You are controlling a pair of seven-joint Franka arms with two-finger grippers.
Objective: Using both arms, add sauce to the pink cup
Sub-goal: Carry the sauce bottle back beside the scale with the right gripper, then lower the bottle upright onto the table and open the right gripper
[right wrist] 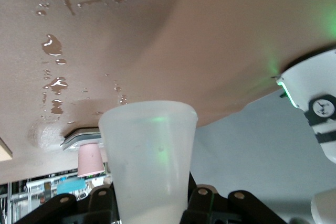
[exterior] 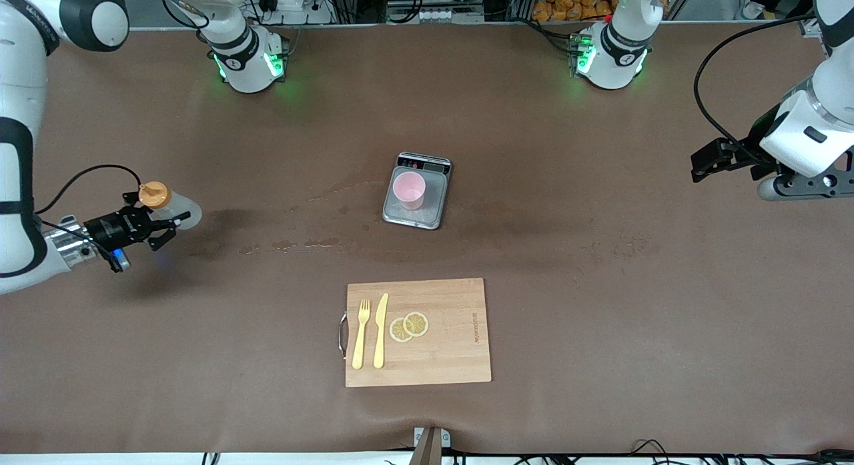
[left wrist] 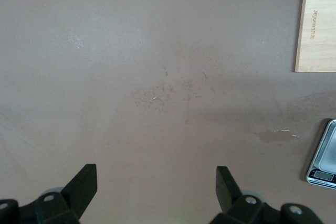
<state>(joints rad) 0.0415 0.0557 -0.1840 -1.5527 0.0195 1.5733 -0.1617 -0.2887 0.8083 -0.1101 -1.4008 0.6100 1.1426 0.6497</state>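
Observation:
My right gripper will stand the sauce bottle on the bare table (exterior: pixel 205 233) just short of the wet patches, and then release it.
The sauce bottle (exterior: pixel 175 210), translucent with an orange cap (exterior: pixel 155 194), is held off the table near the right arm's end, with my right gripper (exterior: pixel 168 227) shut around its body. In the right wrist view the bottle (right wrist: pixel 149 161) fills the space between the fingers (right wrist: pixel 210 203). The pink cup (exterior: pixel 409 189) stands upright on a small kitchen scale (exterior: pixel 427 215) at mid-table, and it shows small in the right wrist view (right wrist: pixel 90 161). My left gripper (exterior: pixel 702 163) hangs open over bare table at the left arm's end, with nothing between its fingertips (left wrist: pixel 156 182).
A wooden cutting board (exterior: pixel 454 345) lies nearer the front camera than the scale, carrying a yellow fork (exterior: pixel 361 333), a knife (exterior: pixel 381 329) and two lemon slices (exterior: pixel 409 326). Wet patches (exterior: pixel 300 243) mark the mat between bottle and scale. The scale's corner (left wrist: pixel 325 156) shows in the left wrist view.

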